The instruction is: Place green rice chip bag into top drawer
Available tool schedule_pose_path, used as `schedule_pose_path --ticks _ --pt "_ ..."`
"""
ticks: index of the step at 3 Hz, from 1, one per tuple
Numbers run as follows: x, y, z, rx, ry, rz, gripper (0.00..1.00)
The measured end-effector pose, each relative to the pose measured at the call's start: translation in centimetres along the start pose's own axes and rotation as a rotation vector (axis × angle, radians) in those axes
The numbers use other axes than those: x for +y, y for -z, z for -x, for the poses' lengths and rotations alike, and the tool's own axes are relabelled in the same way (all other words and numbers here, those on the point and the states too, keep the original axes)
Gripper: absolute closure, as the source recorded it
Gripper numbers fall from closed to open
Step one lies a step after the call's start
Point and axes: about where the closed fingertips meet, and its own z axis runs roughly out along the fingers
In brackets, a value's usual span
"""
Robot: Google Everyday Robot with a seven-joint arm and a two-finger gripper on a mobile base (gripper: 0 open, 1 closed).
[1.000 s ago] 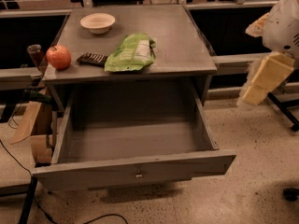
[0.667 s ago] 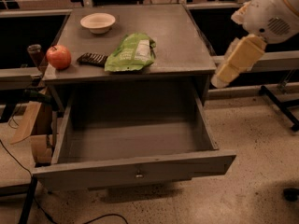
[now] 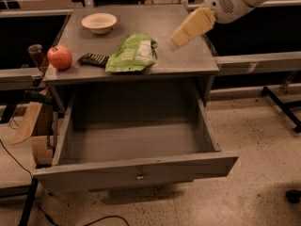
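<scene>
The green rice chip bag is next, and my gripper will go down to it and close on the bag's middle (image 3: 132, 57), next to its whitish label.
The green rice chip bag (image 3: 132, 53), lime-green with a whitish label panel, lies flat on the grey cabinet top (image 3: 183, 60), near its front edge. The top drawer (image 3: 136, 168) is pulled fully out below it, and its box looks empty. Its flat front panel has a small metal knob at the centre. My gripper (image 3: 181, 36) comes in from the upper right on a white arm. It hovers above the cabinet top, just right of the bag and apart from it.
A red apple (image 3: 59, 57) and a small dark ridged snack bar (image 3: 93, 59) sit left of the bag. A white bowl (image 3: 99, 22) stands at the back left. Cardboard (image 3: 33, 126) and cables lie on the floor at the left. A table leg (image 3: 282, 105) crosses the floor at the right.
My arm has swung in from the far right to the left and up, so the gripper now hangs over the cabinet top near the bag. The bag and the drawer have not moved.
</scene>
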Motion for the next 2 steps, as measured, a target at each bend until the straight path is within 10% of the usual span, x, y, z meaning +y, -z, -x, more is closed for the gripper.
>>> schedule_pose_path --ticks 2 --pt "-0.03 -0.24 0.43 -0.009 -0.06 -0.002 0.0"
